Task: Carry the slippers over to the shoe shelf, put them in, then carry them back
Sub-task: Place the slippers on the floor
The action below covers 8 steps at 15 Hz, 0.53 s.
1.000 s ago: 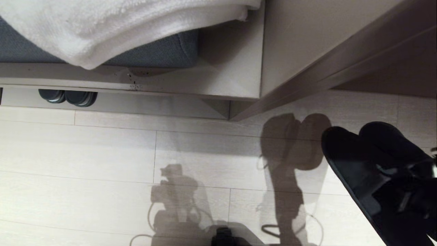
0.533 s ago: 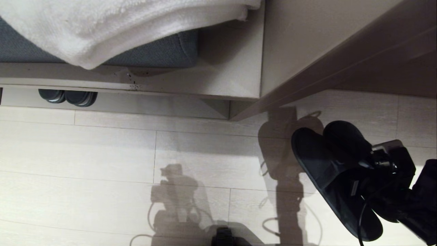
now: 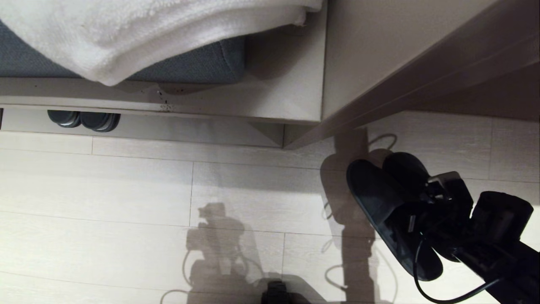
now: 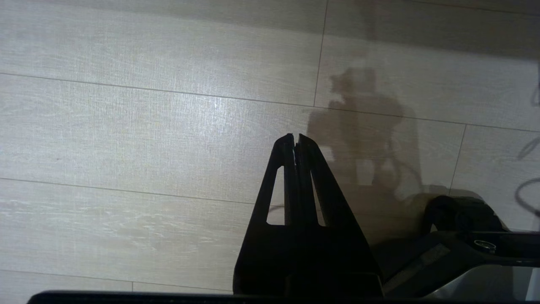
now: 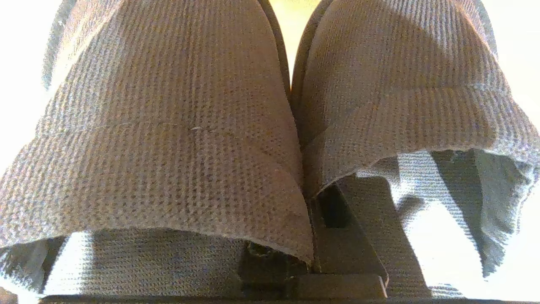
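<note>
Next, I release the black slippers from my right gripper on the shadowed pale floor [image 3: 371, 203] close to the beige counter.
The matte black slippers [image 3: 386, 202] hang side by side over the pale floor at the right, toes pointing toward the beige unit. My right gripper [image 3: 415, 211] is shut on their inner edges, pinching the two together. In the right wrist view the woven toe bands [image 5: 168, 126] fill the picture and one finger [image 5: 350, 236] shows under the right-hand band. The shoe shelf [image 3: 190, 131] is the low recess under the cushioned bench, far left of the slippers. My left gripper [image 4: 294, 137] hangs shut and empty above the floor.
A glossy dark grey-green pair [image 3: 83, 120] sits at the left end of the recess. A white cloth [image 3: 147, 29] lies over a grey-blue cushion [image 3: 202, 63] on the bench. A taller beige counter [image 3: 405, 63] juts out just beyond the slippers.
My right arm has swung left and farther into view, carrying the slippers closer to the beige unit. The gripper body, cut off at the edge before, now shows whole.
</note>
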Motion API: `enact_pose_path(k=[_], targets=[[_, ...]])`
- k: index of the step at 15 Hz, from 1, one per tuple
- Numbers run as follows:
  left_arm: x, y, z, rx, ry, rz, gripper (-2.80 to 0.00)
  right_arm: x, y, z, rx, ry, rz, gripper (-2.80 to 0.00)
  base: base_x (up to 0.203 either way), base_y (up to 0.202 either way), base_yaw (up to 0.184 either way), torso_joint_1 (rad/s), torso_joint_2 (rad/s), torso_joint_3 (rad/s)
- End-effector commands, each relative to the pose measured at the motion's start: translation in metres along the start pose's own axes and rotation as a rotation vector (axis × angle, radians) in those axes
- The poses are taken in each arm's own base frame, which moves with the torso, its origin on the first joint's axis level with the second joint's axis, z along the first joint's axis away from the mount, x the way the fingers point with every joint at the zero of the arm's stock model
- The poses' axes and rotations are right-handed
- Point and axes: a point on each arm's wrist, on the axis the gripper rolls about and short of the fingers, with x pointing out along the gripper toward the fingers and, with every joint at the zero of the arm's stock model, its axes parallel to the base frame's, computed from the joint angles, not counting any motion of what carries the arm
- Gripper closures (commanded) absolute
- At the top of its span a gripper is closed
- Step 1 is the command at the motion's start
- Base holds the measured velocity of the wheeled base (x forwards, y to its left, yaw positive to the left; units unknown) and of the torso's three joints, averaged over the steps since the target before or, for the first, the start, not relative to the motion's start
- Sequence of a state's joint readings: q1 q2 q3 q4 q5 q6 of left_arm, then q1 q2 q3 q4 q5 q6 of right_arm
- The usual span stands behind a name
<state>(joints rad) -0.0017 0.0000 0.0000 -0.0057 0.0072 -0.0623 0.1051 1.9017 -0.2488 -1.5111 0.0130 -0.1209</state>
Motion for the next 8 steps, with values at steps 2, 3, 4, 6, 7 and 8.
enact_pose_path(k=[2,3,4,6,7,8], targets=[[0.000,0.000,0.000,-0.001,-0.002,0.000,0.00,0.029,0.001,-0.002,0.000,-0.026,0.003,0.00,0.000,0.000,0.000,0.000,0.00,0.000],[0.000,0.000,0.000,-0.001,-0.002,0.001,0.00,0.039,0.002,-0.003,-0.001,-0.036,0.003,0.00,0.000,0.000,0.000,0.000,0.00,0.000],[0.000,0.000,0.000,-0.001,-0.002,0.000,0.00,0.050,0.003,-0.004,-0.001,-0.046,0.006,0.00,0.000,0.000,0.000,0.000,0.00,0.000],[0.000,0.000,0.000,-0.001,-0.002,0.000,0.00,0.067,0.005,-0.003,-0.001,-0.077,0.015,0.00,0.000,0.000,0.000,0.000,0.00,0.000],[0.000,0.000,0.000,-0.001,-0.002,0.000,0.00,0.076,0.005,-0.002,-0.002,-0.096,0.019,0.00,0.000,0.000,0.000,0.000,0.00,0.000],[0.000,0.000,0.000,-0.001,-0.001,0.001,0.00,0.083,0.005,-0.001,-0.002,-0.110,0.021,0.00,0.000,0.000,0.000,0.000,0.00,0.000]])
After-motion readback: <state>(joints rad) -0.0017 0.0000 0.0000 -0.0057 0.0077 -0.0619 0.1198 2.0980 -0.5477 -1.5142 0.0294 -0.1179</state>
